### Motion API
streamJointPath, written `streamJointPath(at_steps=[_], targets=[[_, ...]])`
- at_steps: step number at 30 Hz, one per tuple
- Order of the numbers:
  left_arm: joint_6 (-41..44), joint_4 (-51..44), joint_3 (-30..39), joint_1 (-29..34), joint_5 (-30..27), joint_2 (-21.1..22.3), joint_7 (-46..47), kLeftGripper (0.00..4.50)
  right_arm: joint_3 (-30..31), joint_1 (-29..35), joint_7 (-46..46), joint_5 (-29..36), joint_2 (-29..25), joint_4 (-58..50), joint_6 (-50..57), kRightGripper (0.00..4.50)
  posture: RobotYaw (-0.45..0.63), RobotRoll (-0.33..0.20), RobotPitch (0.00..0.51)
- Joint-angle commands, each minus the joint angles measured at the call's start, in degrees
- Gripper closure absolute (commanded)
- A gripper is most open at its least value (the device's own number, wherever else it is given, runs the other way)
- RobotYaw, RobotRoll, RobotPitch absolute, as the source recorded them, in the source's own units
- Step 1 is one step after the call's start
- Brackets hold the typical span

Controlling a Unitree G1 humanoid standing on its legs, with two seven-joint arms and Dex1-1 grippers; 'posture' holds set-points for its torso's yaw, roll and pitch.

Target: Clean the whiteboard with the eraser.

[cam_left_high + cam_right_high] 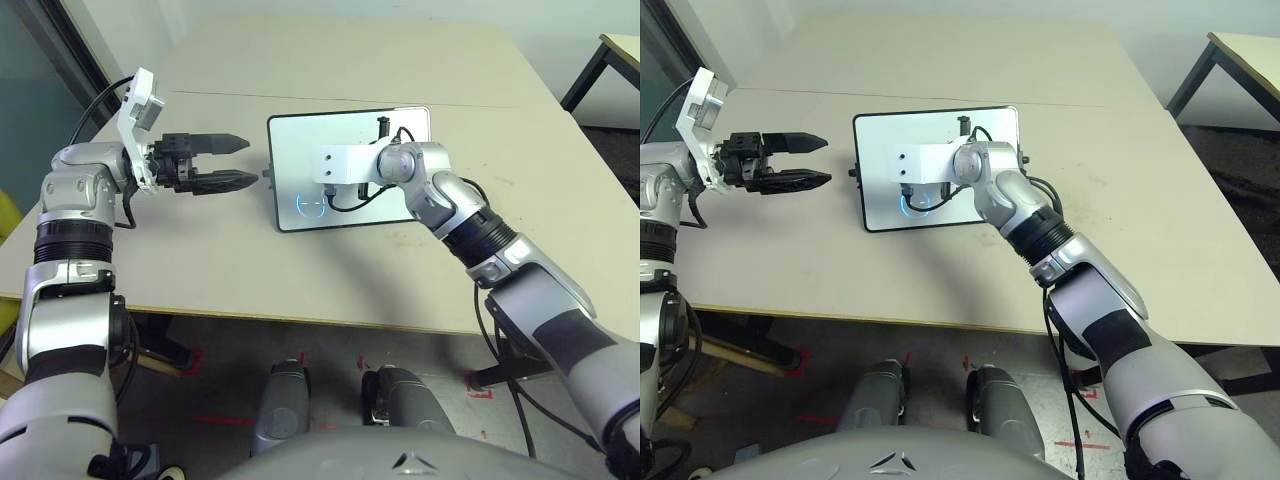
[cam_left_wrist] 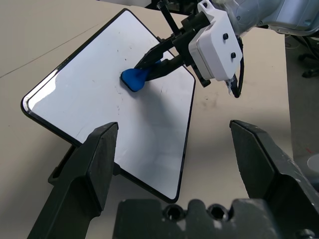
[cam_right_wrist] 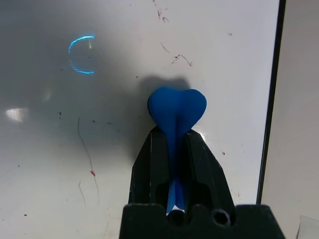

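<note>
Next, my right gripper lets go of the blue eraser on the table (image 1: pixel 483 212), beside the edge of the whiteboard that is farthest from my left gripper.
The whiteboard (image 1: pixel 300 150), white in a thin black frame, stands tilted on the table ahead of me. My right gripper (image 3: pixel 173 137) is shut on the blue eraser (image 3: pixel 177 107) and presses it on the board's surface near the middle. In the head views the white wrist mount covers the fingers. A bluish ring of reflected light (image 3: pixel 82 55) and thin red traces (image 3: pixel 174 57) show on the board. My left gripper (image 1: pixel 252 161) hovers open and holds nothing, just left of the board, pointing at it. The eraser (image 2: pixel 133 78) also appears in the left wrist view.
The tan table (image 1: pixel 400 290) has its front edge close below the board, with floor and red tape marks beyond it. A seam crosses the table behind the board. Another table (image 1: pixel 620 50) stands at the far right.
</note>
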Motion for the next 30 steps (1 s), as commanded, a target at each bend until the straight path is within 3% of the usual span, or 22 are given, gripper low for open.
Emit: streamJointPath(at_steps=[1, 21, 30], targets=[[-0.1, -0.8, 0.0, 0.4, -0.2, 0.0, -0.1, 0.00, 1.4, 2.1, 2.0, -0.5, -1.6, -0.3, 0.4, 4.36, 0.29, 0.000, 0.050], [-0.3, -0.3, -0.4, -0.1, 0.1, -0.8, -0.2, 0.00, -1.0, 6.8, 3.3, -0.7, -11.5, -3.2, 1.2, 4.36, 0.27, 0.000, 0.047], [-0.3, -0.1, -0.4, -0.3, 0.2, -0.8, -0.2, 0.00, -2.4, 6.2, 3.1, 1.3, -13.2, -2.8, 0.4, 4.36, 0.27, 0.000, 0.046]])
